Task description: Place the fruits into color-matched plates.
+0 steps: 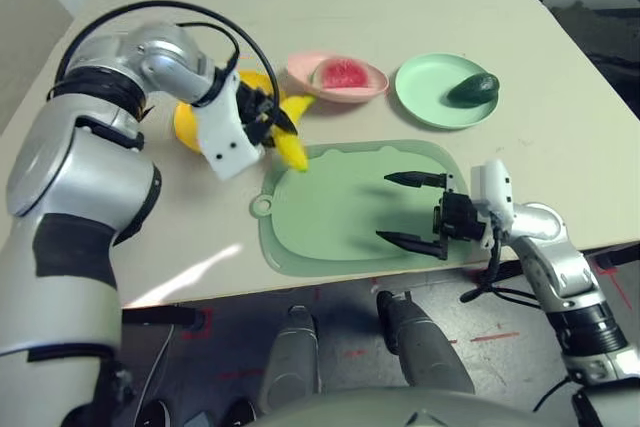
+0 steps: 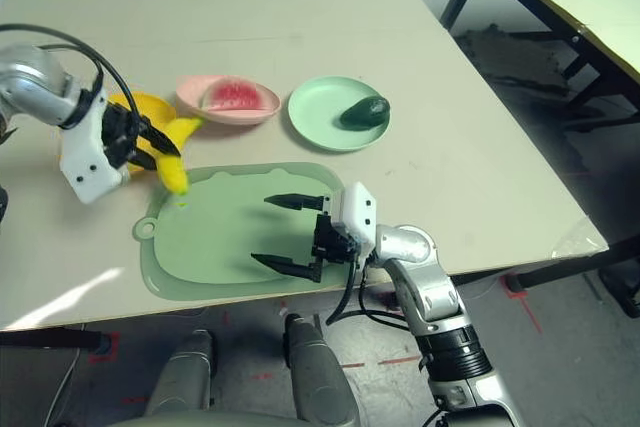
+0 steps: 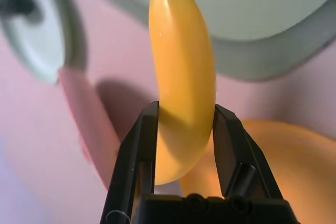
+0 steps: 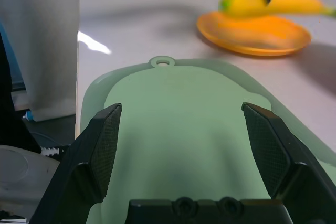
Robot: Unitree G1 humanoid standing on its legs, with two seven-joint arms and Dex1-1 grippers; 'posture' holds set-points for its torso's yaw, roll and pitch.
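The robot's left gripper will release the yellow banana across the middle of the yellow plate [image 1: 238, 116], next to the pink plate.
My left gripper [image 1: 268, 119] is shut on the yellow banana [image 1: 290, 139], which it holds in the air. In the left wrist view both black fingers [image 3: 137, 156] press the banana's [image 3: 181, 77] sides. The banana hangs by the yellow plate [image 1: 185, 127], with its lower tip toward the far left corner of the green cutting mat. The arm partly hides that plate. A red watermelon wedge [image 1: 342, 73] lies in the pink plate [image 1: 300, 67]. The dark green avocado [image 1: 473, 88] lies in the mint green plate [image 1: 425, 87]. My right gripper [image 1: 412, 209] is open over the mat, holding nothing.
The large green cutting mat [image 1: 330, 207] lies at the table's near edge, with a small hanging loop at its left corner. The plates stand in a row behind it. A dark table leg and a second table show at the far right.
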